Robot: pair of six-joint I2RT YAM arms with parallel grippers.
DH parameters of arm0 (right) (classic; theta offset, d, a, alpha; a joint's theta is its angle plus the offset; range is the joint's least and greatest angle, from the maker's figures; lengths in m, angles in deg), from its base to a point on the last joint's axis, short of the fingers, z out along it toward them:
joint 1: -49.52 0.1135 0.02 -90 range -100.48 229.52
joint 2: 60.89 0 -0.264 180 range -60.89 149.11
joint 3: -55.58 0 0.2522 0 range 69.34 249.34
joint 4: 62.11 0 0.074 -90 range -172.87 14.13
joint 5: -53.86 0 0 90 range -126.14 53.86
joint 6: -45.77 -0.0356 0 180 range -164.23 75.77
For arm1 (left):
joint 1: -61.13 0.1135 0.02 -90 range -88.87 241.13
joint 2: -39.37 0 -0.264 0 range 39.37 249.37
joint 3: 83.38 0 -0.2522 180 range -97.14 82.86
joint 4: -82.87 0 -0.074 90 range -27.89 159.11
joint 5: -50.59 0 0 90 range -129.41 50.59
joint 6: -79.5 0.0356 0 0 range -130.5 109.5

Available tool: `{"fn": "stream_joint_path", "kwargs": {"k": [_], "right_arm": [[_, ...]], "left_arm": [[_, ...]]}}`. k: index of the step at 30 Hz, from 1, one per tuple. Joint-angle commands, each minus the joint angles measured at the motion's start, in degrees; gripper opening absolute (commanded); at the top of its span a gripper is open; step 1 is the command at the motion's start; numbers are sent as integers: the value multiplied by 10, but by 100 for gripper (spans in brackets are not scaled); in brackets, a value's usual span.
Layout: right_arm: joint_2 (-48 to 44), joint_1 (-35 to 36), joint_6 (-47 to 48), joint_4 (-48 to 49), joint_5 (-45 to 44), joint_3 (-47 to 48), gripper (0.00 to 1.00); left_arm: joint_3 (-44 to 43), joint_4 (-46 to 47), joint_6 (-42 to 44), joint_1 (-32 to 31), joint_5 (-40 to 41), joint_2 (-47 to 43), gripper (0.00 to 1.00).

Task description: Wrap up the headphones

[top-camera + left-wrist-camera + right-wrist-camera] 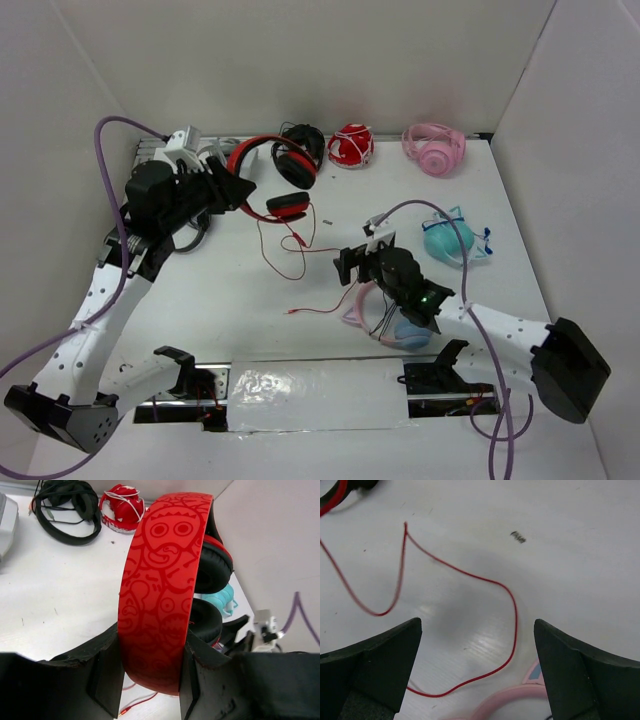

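Observation:
I need to next move my right gripper to the red cable's U-shaped bend point(296, 277) point(381, 614) in front of the ear pads of the red headphones, and close it there.
The red headphones point(262, 160) have a patterned red headband point(160, 580) and black ear pads point(212, 570). My left gripper point(232, 190) point(150, 680) is shut on the headband and holds it at the table's back left. Their thin red cable point(288, 250) trails loose over the table toward the middle, and its plug end point(290, 312) lies near the front. My right gripper point(350, 265) point(477, 625) hovers open just above a loop of that cable point(512, 615), with nothing between its fingers.
Black headphones point(300, 150), a red bundle with white cord point(350, 147) and pink headphones point(433, 147) line the back edge. Teal headphones point(450, 240) lie at the right. A pink and blue headset point(385, 325) point(510, 700) sits under my right arm. White walls enclose the table.

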Motion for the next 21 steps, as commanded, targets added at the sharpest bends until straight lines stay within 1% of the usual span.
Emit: {"fn": "stream_joint_path", "kwargs": {"k": [1,3,7,11,13,17,19,21], "right_arm": [[43,-1,-26,179,90,-38,100],[72,12,-41,251,108,-55,100],[120,51,-15,296,74,-42,100],[186,76,-8,266,-7,-14,100],[201,82,-17,248,-59,-9,100],[211,84,-37,219,-130,-1,100],[212,84,-4,203,-121,13,100],[223,86,25,191,-78,32,100]], "left_arm": [[-31,39,-47,5,12,-12,0],[-44,38,-63,6,16,-14,0],[-63,33,-88,7,17,-15,0],[-87,24,-91,8,11,-17,0],[-96,20,-88,8,15,-18,0],[-114,16,-81,8,23,-24,0],[-116,17,-81,8,26,-27,0],[-123,15,-85,8,26,-28,0]]}}
